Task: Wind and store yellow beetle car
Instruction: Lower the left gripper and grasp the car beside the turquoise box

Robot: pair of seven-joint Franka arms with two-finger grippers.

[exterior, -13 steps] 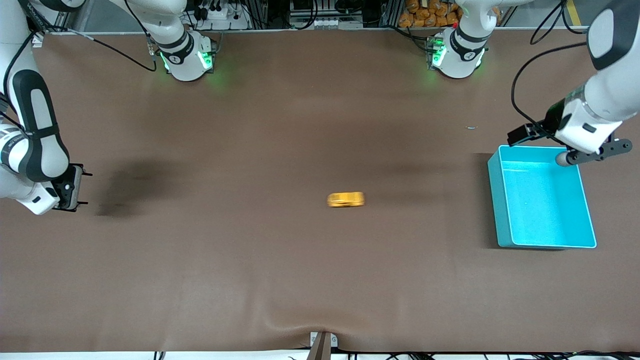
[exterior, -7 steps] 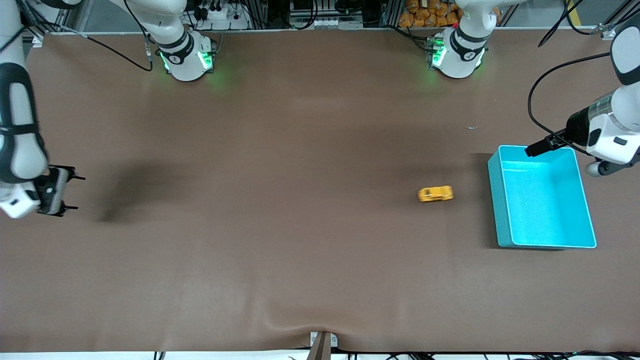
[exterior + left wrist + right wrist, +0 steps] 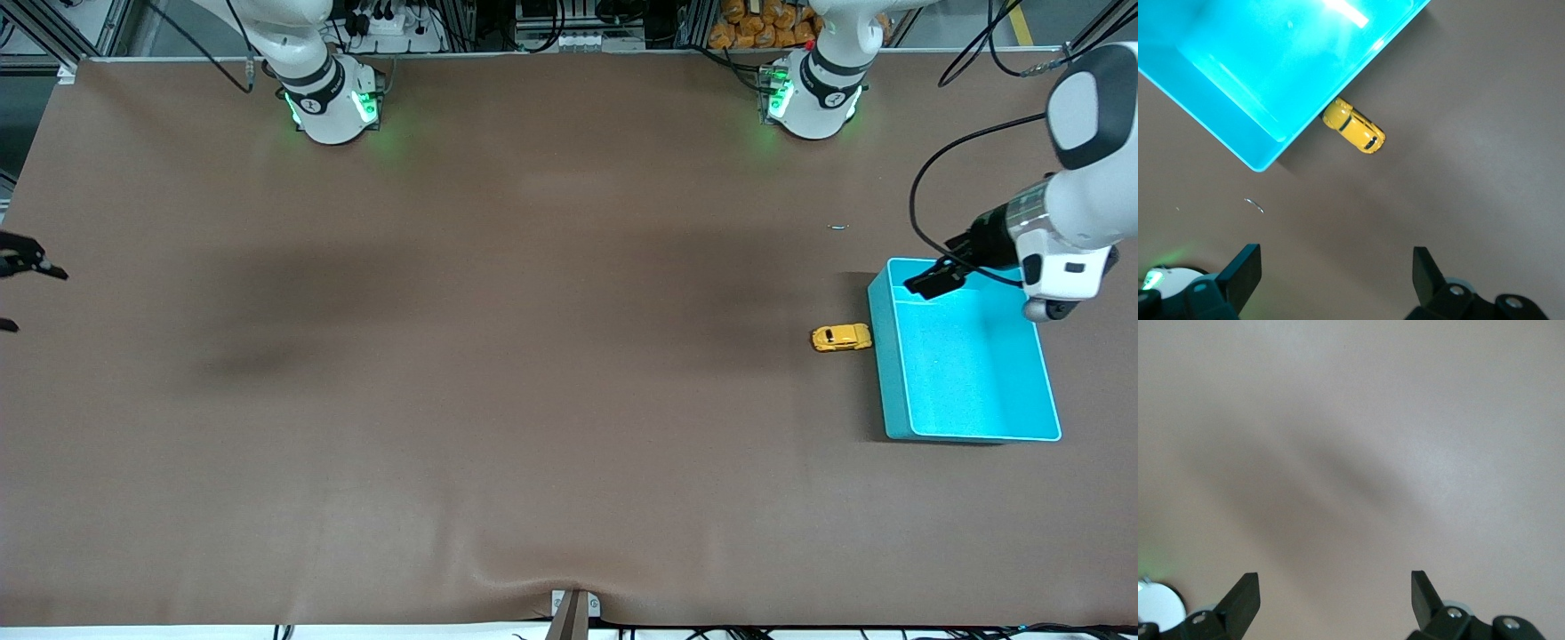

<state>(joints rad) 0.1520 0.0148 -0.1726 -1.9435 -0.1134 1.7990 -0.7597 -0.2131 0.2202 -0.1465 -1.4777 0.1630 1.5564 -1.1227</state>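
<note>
The left gripper I have will shut on the middle of the yellow beetle car (image 3: 843,337) (image 3: 1356,130), over its doors, next to the teal bin.
The yellow beetle car (image 3: 840,338) stands on the brown table, touching the outer wall of the teal bin (image 3: 878,356) on the side toward the right arm's end. In the left wrist view the car (image 3: 1354,126) lies against the bin's wall (image 3: 1305,127). My left gripper (image 3: 1047,309) hovers over the bin's edge that is farther from the front camera. It is open and empty (image 3: 1337,280). My right gripper (image 3: 13,293) is at the right arm's end of the table, open and empty (image 3: 1335,600), over bare table.
The teal bin holds nothing that I can see. A tiny scrap (image 3: 837,227) lies on the table, farther from the front camera than the bin. The two arm bases (image 3: 331,102) (image 3: 811,98) stand along the table's edge farthest from the front camera.
The car rolled across the table toward the left arm's end and stopped against the bin's wall. The right gripper drew back toward its end of the table. The left gripper shifted above the bin.
</note>
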